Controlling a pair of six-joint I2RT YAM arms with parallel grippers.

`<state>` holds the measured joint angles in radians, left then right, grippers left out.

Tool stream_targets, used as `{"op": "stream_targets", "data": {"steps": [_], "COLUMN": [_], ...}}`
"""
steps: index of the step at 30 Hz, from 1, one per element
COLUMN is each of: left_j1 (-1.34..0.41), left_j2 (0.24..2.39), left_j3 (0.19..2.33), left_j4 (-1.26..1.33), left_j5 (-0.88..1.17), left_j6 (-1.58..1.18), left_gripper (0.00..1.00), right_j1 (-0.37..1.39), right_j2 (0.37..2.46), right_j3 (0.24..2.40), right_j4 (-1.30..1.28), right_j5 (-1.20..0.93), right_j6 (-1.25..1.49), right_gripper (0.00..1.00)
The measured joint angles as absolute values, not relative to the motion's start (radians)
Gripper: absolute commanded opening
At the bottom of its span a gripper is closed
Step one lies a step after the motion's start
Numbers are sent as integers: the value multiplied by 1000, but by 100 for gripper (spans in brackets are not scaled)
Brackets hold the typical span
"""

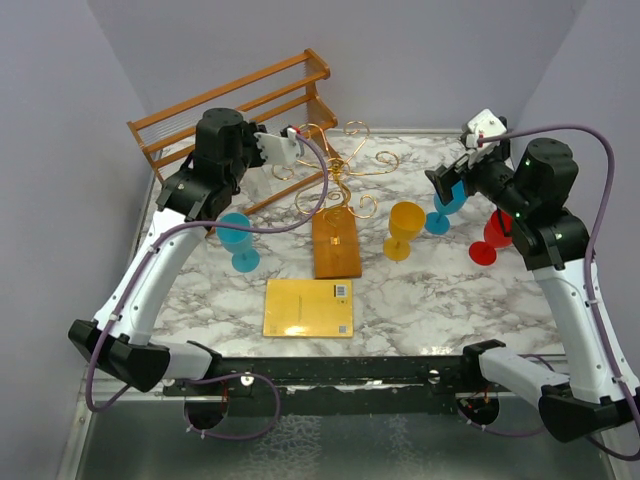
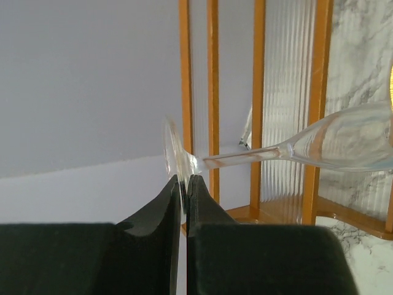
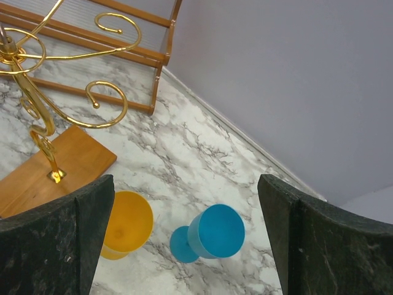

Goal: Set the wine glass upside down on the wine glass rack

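Note:
I need to release the wine glass with my left gripper on the rack's back curled arm (image 1: 312,150) next to the slatted shelf.
My left gripper (image 2: 184,179) is shut on the foot of a clear wine glass (image 2: 344,144). The glass hangs upside down in the air, its stem and bowl pointing down in front of the slatted shelf. In the top view this gripper (image 1: 278,148) is raised just left of the wine glass rack (image 1: 340,172), a gold wire stand with curled arms on a brown wooden base (image 1: 336,245). The clear glass is hard to make out there. My right gripper (image 1: 450,182) is open and empty, held above the table right of the rack. The rack also shows in the right wrist view (image 3: 37,92).
A two-tier slatted wooden shelf (image 1: 230,100) stands at the back left. On the marble top stand a blue glass (image 1: 238,240) at the left, a yellow glass (image 1: 404,228), a second blue glass (image 3: 215,233) under my right gripper, and a red glass (image 1: 492,238). A yellow card (image 1: 308,307) lies near the front.

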<state>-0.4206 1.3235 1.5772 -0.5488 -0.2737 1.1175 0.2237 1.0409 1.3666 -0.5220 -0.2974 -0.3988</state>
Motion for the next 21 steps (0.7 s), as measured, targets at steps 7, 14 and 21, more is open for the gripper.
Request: {"op": "stream_targets", "data": {"steps": [7,14,21], "left_j1": [-487,-553,-591], "left_j2": [1357,1393,1446], "left_j3": [1620,1696,1760], "left_j4": [-623,-675,-711], "left_j5": [-214,-138,-61], "left_j6": [1250,1325,1379], "left_gripper": [0,0,0], "right_j1": [224,224,224], "right_j2": [1034,1034,1034], "right_j3": [1335,1326,1326], "right_j4": [-523,-523,-523], "right_j5": [-297,-297,-297], "right_j6": [-399,-399,-399], "right_gripper": [100,100,100]}}
